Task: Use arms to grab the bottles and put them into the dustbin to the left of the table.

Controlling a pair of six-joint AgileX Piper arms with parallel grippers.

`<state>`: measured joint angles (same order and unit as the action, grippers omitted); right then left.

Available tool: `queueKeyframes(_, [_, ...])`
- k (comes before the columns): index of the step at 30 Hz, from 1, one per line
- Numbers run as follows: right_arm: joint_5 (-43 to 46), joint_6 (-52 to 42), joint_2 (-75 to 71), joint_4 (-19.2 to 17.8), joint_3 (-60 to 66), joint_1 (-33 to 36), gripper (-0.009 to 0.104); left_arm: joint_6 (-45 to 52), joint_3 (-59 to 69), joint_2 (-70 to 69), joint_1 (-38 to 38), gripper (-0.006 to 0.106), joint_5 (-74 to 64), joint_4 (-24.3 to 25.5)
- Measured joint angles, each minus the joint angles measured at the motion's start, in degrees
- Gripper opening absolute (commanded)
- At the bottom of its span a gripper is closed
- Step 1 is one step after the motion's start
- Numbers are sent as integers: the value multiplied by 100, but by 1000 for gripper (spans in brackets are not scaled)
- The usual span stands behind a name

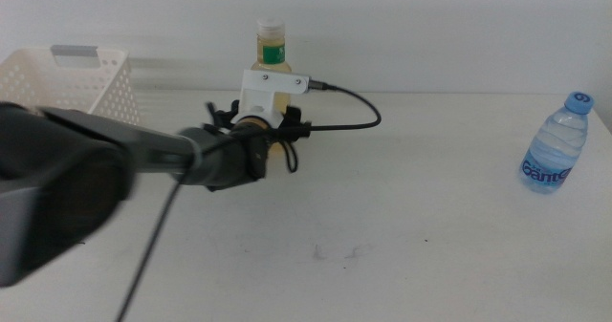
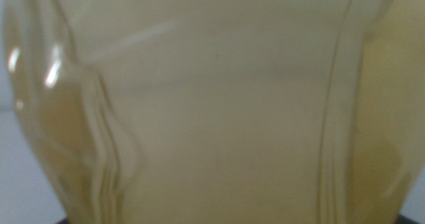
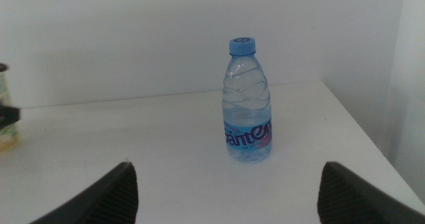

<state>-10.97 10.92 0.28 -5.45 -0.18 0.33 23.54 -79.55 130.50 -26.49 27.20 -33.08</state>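
Note:
Next, I let go of the yellow bottle with my left gripper inside the white dustbin (image 1: 55, 152), by the dustbin's side that faces the table's middle.
The clear bottle of yellow liquid (image 1: 272, 50) with a white cap stands at the back of the table (image 1: 402, 236), right of the white basket (image 1: 67, 78). My left gripper (image 1: 274, 131) is right at its lower body, under the white bracket. The yellow bottle (image 2: 212, 104) fills the whole left wrist view. The blue-capped water bottle (image 1: 557, 145) stands upright at the far right. My right gripper (image 3: 226, 197) is open and empty, a short way back from the water bottle (image 3: 248, 104); it does not show in the middle view. The red can is out of view.
The left arm's thick black body crosses the lower left of the middle view, with its cable (image 1: 363, 112) looping right of the yellow bottle. The table's right edge (image 3: 372, 144) runs close to the water bottle. Faint scuff marks (image 1: 339, 253) lie at the front middle.

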Motion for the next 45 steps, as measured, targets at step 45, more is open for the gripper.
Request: queueKeyframes(45, [0, 0, 0, 0, 0, 0, 88, 70, -2091, -2840, 4324, 7, -9834, 2273])
